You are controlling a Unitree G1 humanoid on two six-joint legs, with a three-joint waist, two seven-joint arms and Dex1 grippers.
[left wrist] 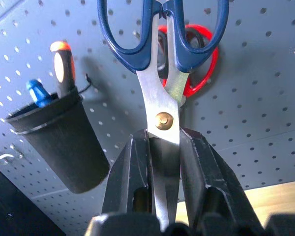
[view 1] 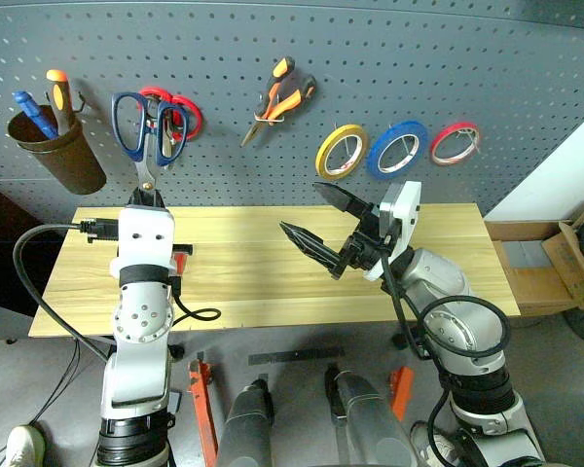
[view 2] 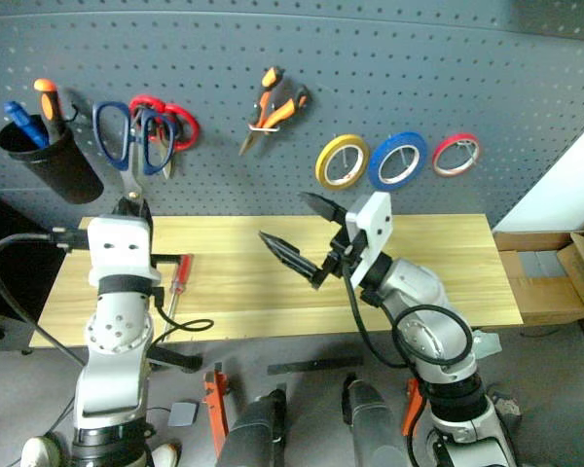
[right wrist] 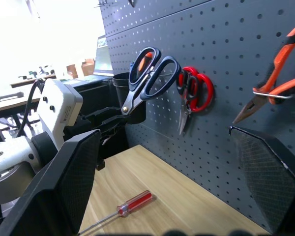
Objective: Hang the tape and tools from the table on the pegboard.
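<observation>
My left gripper is to let go of the blue-handled scissors on the pegboard, so that they will hang directly in front of the red scissors (view 1: 169, 142) (left wrist: 179, 98).
My left gripper (left wrist: 162, 135) is shut on the steel blades of the blue-handled scissors (view 1: 136, 126). It holds them upright, handles up close to the pegboard (view 1: 467, 58), just left of the red scissors (view 1: 180, 115). Whether a handle sits on a hook I cannot tell. The orange-and-black pliers (view 1: 280, 97) and the blue tape (view 1: 397, 149) hang on the board. The red-handled screwdriver (view 2: 180, 270) lies on the table (view 1: 243, 282) beside my left arm. My right gripper (view 1: 299, 205) stands open and empty above the middle of the table.
A yellow roll (view 1: 341, 151) and a red roll (view 1: 455, 142) hang on either side of the blue tape. A dark cup (view 1: 63, 151) holding two handled tools hangs at the board's left. Cardboard boxes (view 1: 565, 258) stand past the table's right end.
</observation>
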